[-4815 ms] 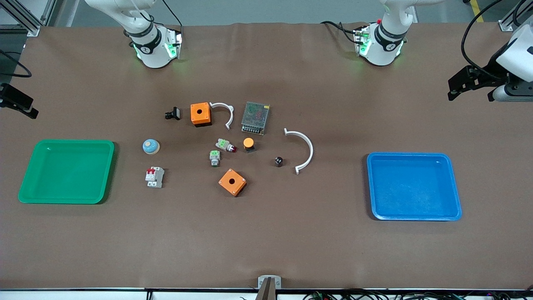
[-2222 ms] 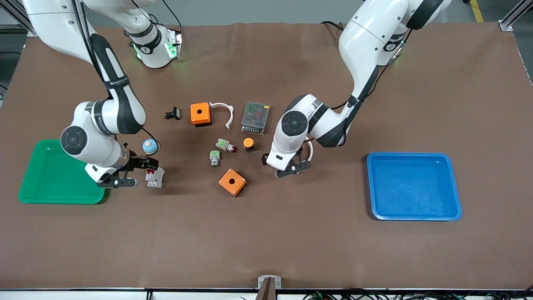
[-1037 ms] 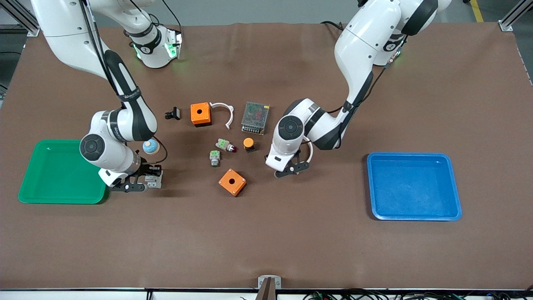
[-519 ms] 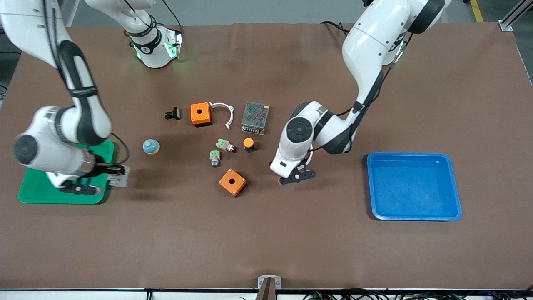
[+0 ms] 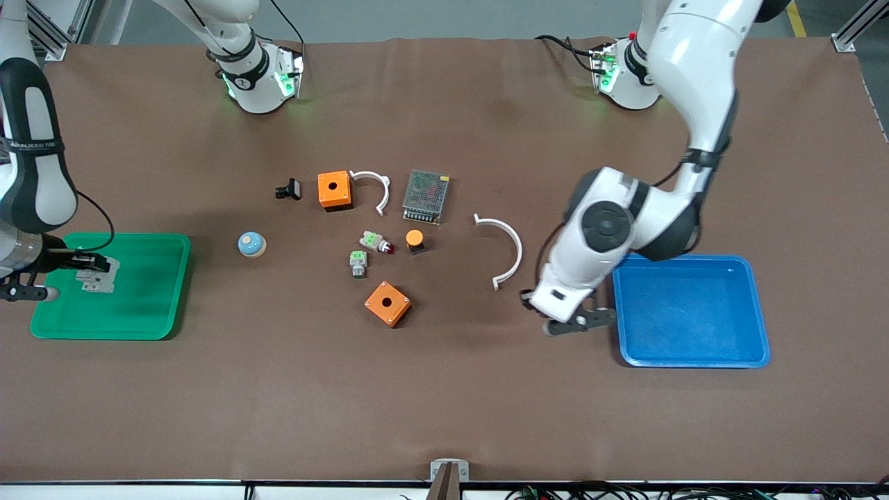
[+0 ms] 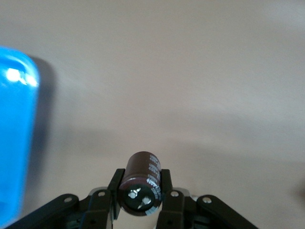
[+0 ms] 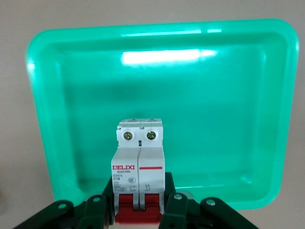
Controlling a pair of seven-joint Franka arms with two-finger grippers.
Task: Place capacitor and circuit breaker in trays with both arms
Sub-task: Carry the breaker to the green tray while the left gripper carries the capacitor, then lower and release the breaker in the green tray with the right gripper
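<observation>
Next, my left gripper lets go of the capacitor inside the blue tray (image 5: 714,317), just past the tray's middle, away from the white curved pieces.
My right gripper (image 5: 76,267) is shut on the white-grey circuit breaker (image 5: 95,276) and holds it over the green tray (image 5: 160,243). In the right wrist view the circuit breaker (image 7: 139,157), red levers toward the fingers, sits in my right gripper (image 7: 139,202) above the green tray (image 7: 157,28). My left gripper (image 5: 580,321) is over the brown mat just beside the blue tray (image 5: 694,361). The left wrist view shows my left gripper (image 6: 139,193) shut on the dark capacitor (image 6: 141,181), with the blue tray (image 6: 14,133) at the edge. The capacitor is hidden in the front view.
In the middle of the table lie two orange boxes (image 5: 335,189) (image 5: 387,303), two white curved pieces (image 5: 512,250) (image 5: 377,186), a mesh power supply (image 5: 426,196), a blue dome (image 5: 251,244), two green push-buttons (image 5: 358,262) (image 5: 376,242), an orange-capped button (image 5: 414,239) and a black clip (image 5: 288,189).
The right arm lifted the circuit breaker from the mat and carried it over the green tray. The left arm took the capacitor from beside the white arc toward the blue tray.
</observation>
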